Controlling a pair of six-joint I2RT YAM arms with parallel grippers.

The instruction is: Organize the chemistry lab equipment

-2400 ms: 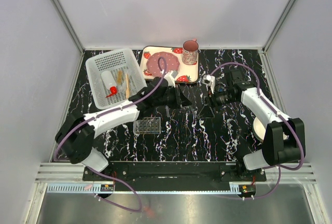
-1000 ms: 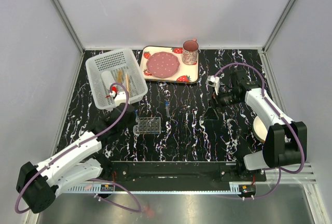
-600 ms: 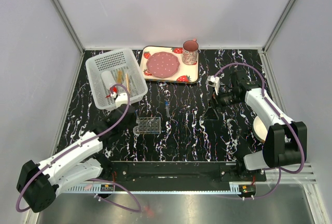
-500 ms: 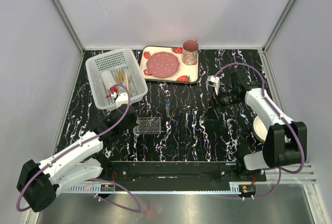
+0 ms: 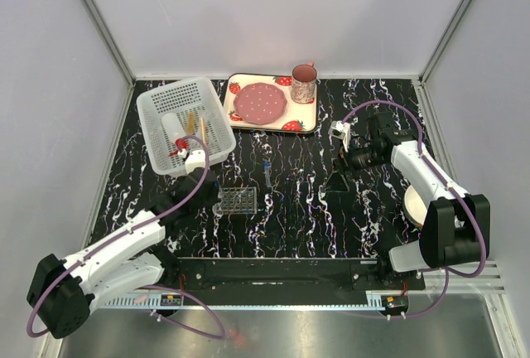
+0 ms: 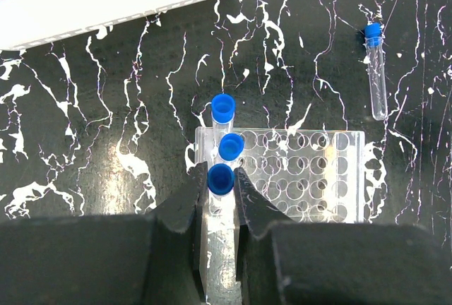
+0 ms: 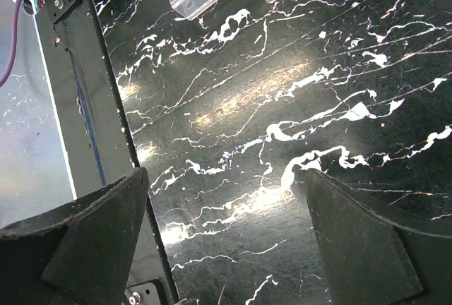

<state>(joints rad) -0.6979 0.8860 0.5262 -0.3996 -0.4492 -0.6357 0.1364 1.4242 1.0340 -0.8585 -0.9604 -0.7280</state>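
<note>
Next, my left gripper releases the blue-capped tube in the clear grid rack's hole (image 5: 220, 205) (image 6: 223, 190) in front of the standing tubes.
In the left wrist view my left gripper (image 6: 219, 175) is shut on a blue-capped tube (image 6: 220, 179), held upright over the left column of the clear grid rack (image 6: 304, 174). Two more blue-capped tubes (image 6: 231, 147) stand in that column. One loose tube (image 6: 376, 72) lies on the table to the right. In the top view the left gripper (image 5: 210, 192) is at the rack's (image 5: 237, 200) left end. The white basket (image 5: 157, 101) holds the red-capped bottle (image 5: 177, 144) and wooden sticks (image 5: 202, 133). My right gripper (image 5: 337, 177) hangs open and empty over bare table (image 7: 226, 199).
The strawberry tray (image 5: 303, 123) with pink plate and mug (image 5: 304, 83) stands at the back centre. A cream bowl (image 5: 411, 205) lies partly hidden under the right arm. The basket's rim (image 6: 106, 1) is just beyond the rack.
The left arm has swung from the table's centre back to the left and brought its gripper to the rack's left end. The right arm has barely moved.
</note>
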